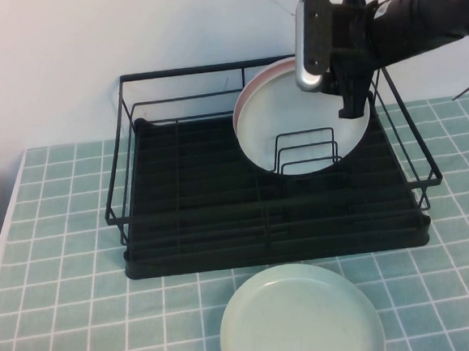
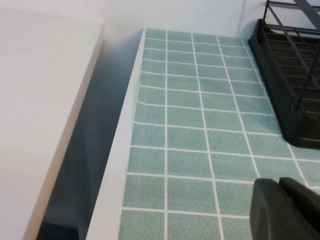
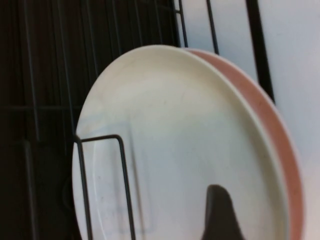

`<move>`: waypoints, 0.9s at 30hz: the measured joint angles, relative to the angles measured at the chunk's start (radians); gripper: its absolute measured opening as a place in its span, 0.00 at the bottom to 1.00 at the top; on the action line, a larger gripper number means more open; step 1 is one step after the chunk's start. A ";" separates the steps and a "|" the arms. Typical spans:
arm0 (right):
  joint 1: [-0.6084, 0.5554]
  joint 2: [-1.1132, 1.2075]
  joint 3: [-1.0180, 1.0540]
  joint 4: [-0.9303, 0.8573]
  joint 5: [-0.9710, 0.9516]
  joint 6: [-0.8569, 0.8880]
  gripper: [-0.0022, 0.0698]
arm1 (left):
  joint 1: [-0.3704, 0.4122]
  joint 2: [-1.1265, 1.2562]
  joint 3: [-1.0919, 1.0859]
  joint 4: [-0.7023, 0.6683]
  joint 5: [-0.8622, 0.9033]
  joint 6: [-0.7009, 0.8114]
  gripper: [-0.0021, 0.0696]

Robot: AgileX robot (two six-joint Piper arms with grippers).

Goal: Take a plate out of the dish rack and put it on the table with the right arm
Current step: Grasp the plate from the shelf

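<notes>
My right gripper will open and grip only the white plate's rim (image 3: 276, 195) before lifting it out, because the pale pink plate stands close behind the white plate.
The black wire dish rack (image 1: 180, 204) stands on the teal-tiled table (image 1: 66, 303). The white plate (image 1: 287, 122) stands on edge at the rack's back right, held by wire dividers, with a pale pink plate (image 1: 248, 89) close behind it. My right gripper (image 1: 352, 105) hangs at the white plate's upper right rim. In the right wrist view one black finger (image 3: 220, 215) lies in front of the white plate's face (image 3: 175, 130); the other finger is hidden, so the jaws are apart. My left gripper (image 2: 286, 210) is shut and empty above the tiles, left of the rack.
A pale mint-green plate (image 1: 301, 317) lies flat on the table in front of the rack. The table's left edge (image 2: 125, 150) drops off beside a white tabletop. The rack's wire frame (image 1: 410, 129) rises around the plates.
</notes>
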 joint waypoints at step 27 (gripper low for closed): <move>0.003 0.084 -0.011 0.002 -0.124 0.005 0.24 | 0.000 0.000 0.000 0.000 0.000 0.000 0.02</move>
